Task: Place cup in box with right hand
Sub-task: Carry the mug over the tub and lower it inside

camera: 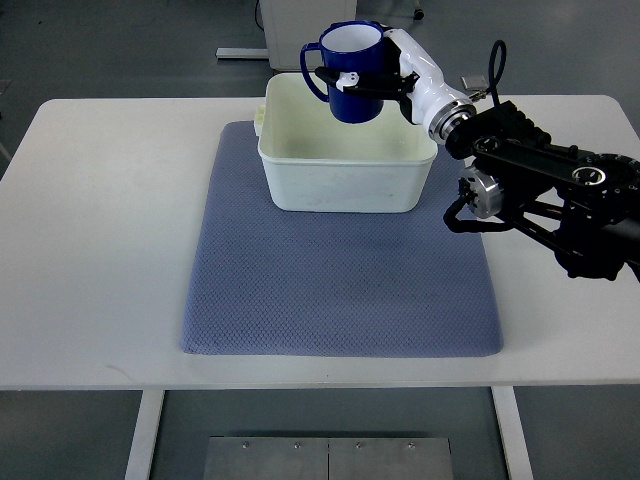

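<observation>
Next, I release the dark blue cup inside the cream box (371,141), just behind its near side, with my right gripper.
A dark blue cup (350,70) with a white inside and a handle on its left is held upright above the far part of the cream box (345,180). My right hand (385,75), white with black fingers, is shut around the cup's body from the right. Its black arm (560,190) comes in from the right edge. The box stands open and looks empty on the far half of a blue-grey mat (340,290). The left arm is out of view.
The mat lies on a white table (90,250). A white cabinet base (300,30) stands on the floor beyond the table's far edge. A metal plate (325,458) lies on the floor in front.
</observation>
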`<act>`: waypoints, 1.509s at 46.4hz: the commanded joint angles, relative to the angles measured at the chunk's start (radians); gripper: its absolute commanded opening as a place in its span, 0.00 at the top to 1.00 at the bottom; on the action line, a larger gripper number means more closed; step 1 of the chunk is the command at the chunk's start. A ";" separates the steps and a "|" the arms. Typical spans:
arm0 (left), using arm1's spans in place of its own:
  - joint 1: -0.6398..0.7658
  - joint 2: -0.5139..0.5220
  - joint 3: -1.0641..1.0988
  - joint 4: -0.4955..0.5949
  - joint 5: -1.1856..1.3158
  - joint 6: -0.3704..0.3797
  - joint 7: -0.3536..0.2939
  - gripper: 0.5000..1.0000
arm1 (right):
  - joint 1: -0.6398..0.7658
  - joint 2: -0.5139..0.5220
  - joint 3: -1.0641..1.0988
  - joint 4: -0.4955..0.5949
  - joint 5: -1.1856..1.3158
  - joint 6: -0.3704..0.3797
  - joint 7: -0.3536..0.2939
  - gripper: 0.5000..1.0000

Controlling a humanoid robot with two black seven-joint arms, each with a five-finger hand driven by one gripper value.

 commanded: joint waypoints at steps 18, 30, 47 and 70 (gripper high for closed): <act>0.000 0.000 -0.001 0.000 0.000 0.000 0.000 0.00 | -0.011 0.077 -0.026 -0.161 -0.002 0.051 -0.012 1.00; 0.000 0.000 0.000 0.000 0.000 0.000 0.000 0.00 | -0.012 0.112 -0.026 -0.244 -0.002 0.094 -0.011 1.00; 0.000 0.000 -0.001 0.000 0.000 0.000 0.000 0.00 | -0.011 0.195 -0.057 -0.425 -0.002 0.176 -0.014 1.00; 0.000 0.000 0.000 0.000 0.000 0.000 0.000 0.00 | -0.009 0.225 -0.061 -0.532 -0.002 0.229 -0.037 0.81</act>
